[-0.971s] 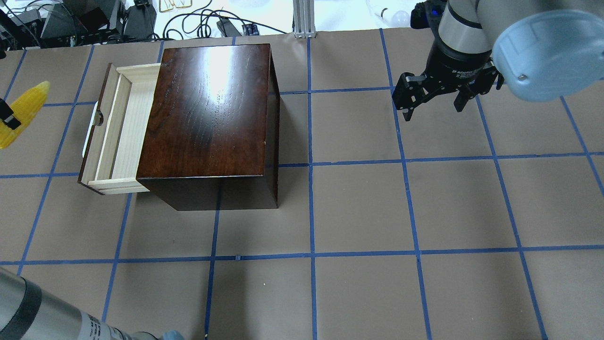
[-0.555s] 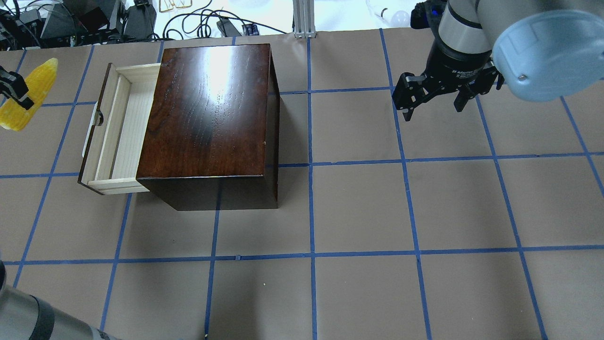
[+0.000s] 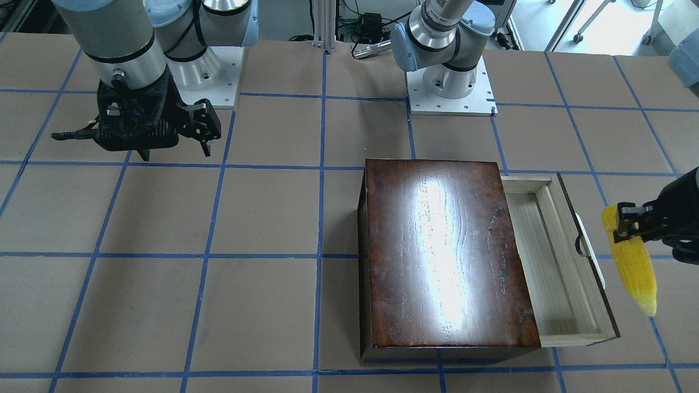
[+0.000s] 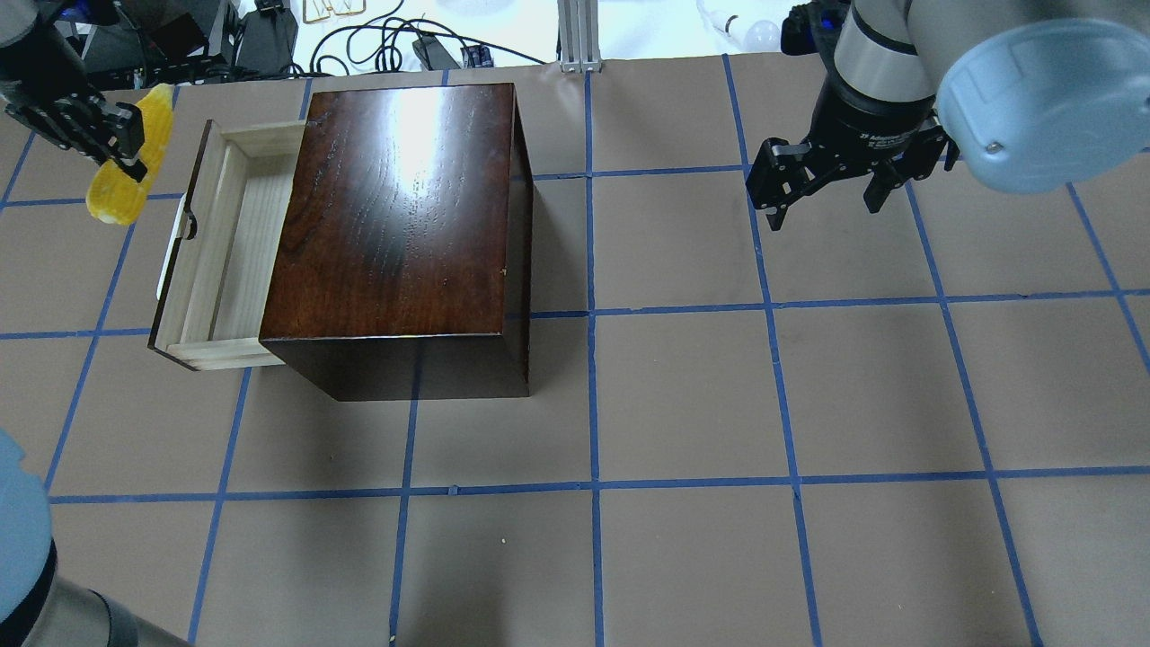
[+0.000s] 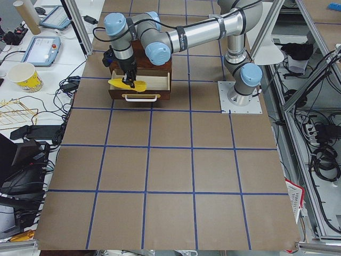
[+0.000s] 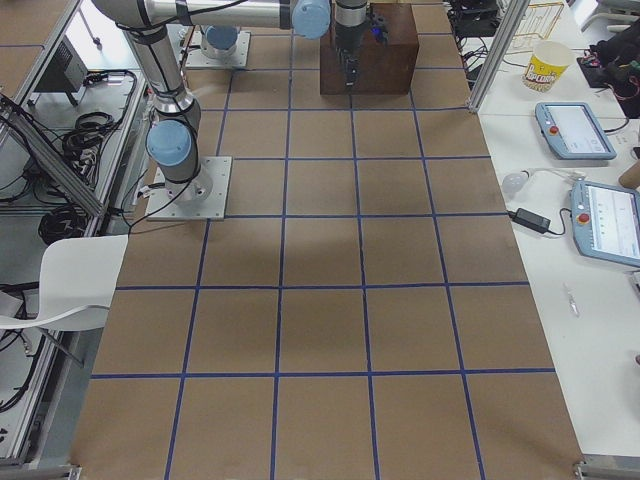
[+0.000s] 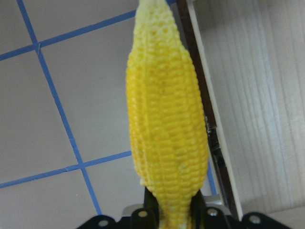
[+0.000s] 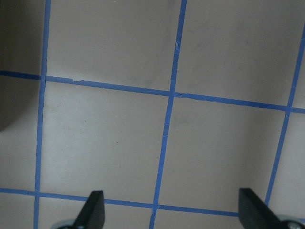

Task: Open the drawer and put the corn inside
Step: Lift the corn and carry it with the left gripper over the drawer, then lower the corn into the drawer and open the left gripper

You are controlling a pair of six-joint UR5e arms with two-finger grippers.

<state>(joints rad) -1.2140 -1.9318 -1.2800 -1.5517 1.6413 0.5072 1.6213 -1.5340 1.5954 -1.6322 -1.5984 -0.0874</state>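
The robot's left hand will release the yellow corn, now held just outside the drawer's front, on the drawer's pale tray (image 3: pixel 536 292), close along the dark-brown box.
The drawer (image 4: pixel 235 243) stands pulled out to the left of the dark-brown box (image 4: pixel 404 216), its pale tray empty and the white handle on its outer side. My left gripper (image 4: pixel 112 144) is shut on the yellow corn (image 4: pixel 135 153) and holds it in the air just outside the drawer's front panel, near its far end. The front-facing view shows the corn (image 3: pixel 633 265) beside the drawer (image 3: pixel 551 256), point down in that view. The left wrist view shows the corn (image 7: pixel 164 133) over the table beside the drawer's front edge (image 7: pixel 267 95). My right gripper (image 4: pixel 827 211) is open and empty, far to the right.
The table is brown paper with a blue tape grid (image 4: pixel 593 310). Cables and equipment (image 4: pixel 180 40) lie beyond the far edge behind the box. A metal post (image 4: pixel 579 36) stands at the far edge. The two arm bases (image 3: pixel 453 82) are bolted to the table on the robot's side.
My left gripper has carried the corn away from the left edge, farther and rightward, up to the drawer's front panel. The right arm and the drawer have not moved.
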